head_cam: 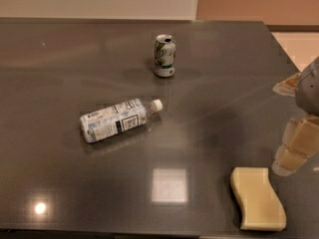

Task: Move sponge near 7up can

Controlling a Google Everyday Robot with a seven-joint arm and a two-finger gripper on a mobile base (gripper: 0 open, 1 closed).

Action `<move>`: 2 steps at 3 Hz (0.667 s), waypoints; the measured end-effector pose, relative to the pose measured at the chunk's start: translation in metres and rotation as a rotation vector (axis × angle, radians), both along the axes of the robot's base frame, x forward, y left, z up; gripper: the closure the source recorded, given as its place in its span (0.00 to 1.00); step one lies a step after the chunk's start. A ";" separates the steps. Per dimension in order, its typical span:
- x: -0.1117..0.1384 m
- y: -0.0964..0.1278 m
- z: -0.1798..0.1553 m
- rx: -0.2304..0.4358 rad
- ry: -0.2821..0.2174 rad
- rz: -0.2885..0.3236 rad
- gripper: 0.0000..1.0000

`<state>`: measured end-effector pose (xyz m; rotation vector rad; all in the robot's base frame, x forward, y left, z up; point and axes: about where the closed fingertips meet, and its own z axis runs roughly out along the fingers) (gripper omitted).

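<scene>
My gripper needs to grip the sponge's half farther from the bottle (267,195), because the sponge needs to move near the 7up can.
The pale yellow sponge (257,198) lies flat on the dark table (60,54) at the front right corner. The 7up can (164,55) stands upright far back near the table's middle, well apart from the sponge. My gripper (294,151) hangs at the right edge of the view, just right of and slightly behind the sponge, above the table surface, not touching the sponge.
A clear plastic bottle (118,120) with a white cap and a label lies on its side left of centre, between the can and the front edge. The table's right edge runs close behind the gripper, with light floor (301,46) beyond.
</scene>
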<state>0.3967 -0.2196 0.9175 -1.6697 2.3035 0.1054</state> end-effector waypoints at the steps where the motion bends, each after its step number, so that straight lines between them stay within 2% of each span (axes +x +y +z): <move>1: -0.025 0.004 -0.026 0.009 0.012 0.044 0.00; 2: -0.050 0.009 -0.050 -0.005 0.032 0.119 0.00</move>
